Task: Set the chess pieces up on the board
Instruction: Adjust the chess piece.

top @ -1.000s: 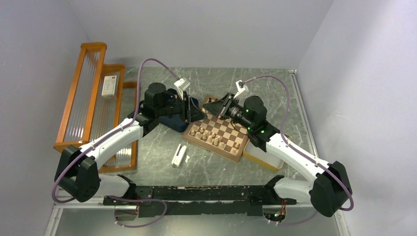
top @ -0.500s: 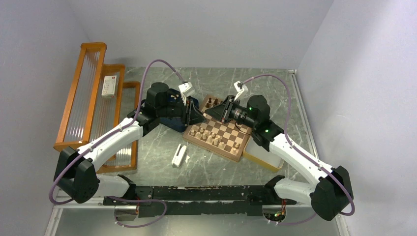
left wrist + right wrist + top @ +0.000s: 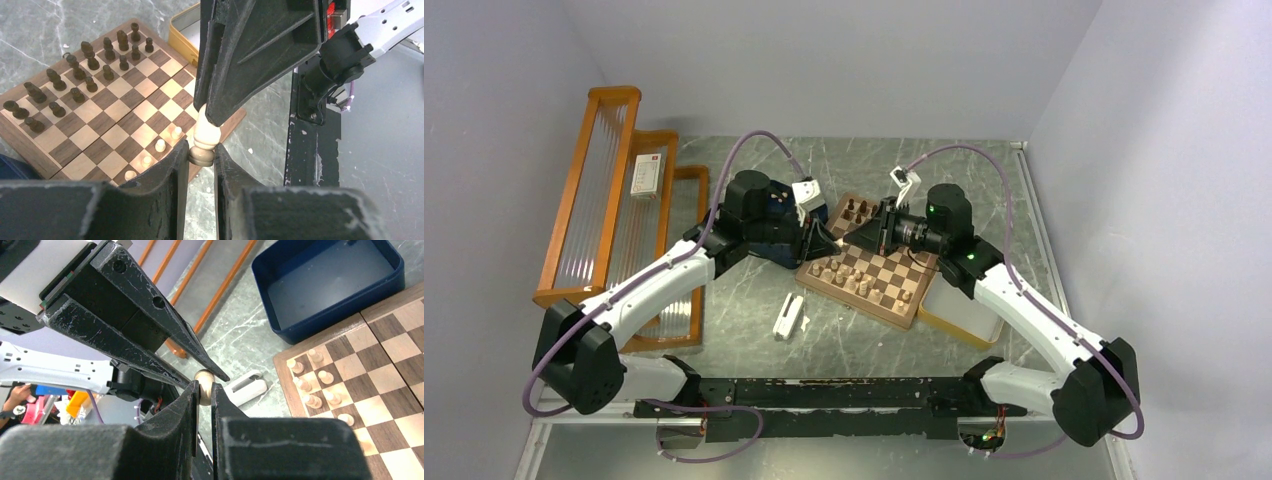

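Observation:
My left gripper is covering the pale piece's base, so next my right gripper takes hold again at the piece's upper end [image 3: 205, 125], then carries the piece base-down to the near edge of the board.
One pale tan chess piece [image 3: 203, 142] hangs in the air between both grippers, above the board, toward its left side. My left gripper [image 3: 201, 152] is shut on its base. My right gripper [image 3: 204, 387] is shut on its other end [image 3: 204, 381]. The two grippers meet tip to tip in the top view, left [image 3: 832, 241] and right [image 3: 850, 237]. Dark pieces [image 3: 90, 65] stand in two rows at the board's far end. Pale pieces [image 3: 849, 277] stand along its near edge and show in the right wrist view [image 3: 315, 385].
A dark blue tray [image 3: 330, 315] sits left of the board under my left arm. A yellow-rimmed tray [image 3: 964, 322] lies at the board's right. A white oblong object [image 3: 788, 317] lies on the table near the board. An orange rack [image 3: 614, 200] stands at the left.
Both arms have turned their grippers a little. The two grippers, apart a second ago, now meet tip to tip on the pale piece.

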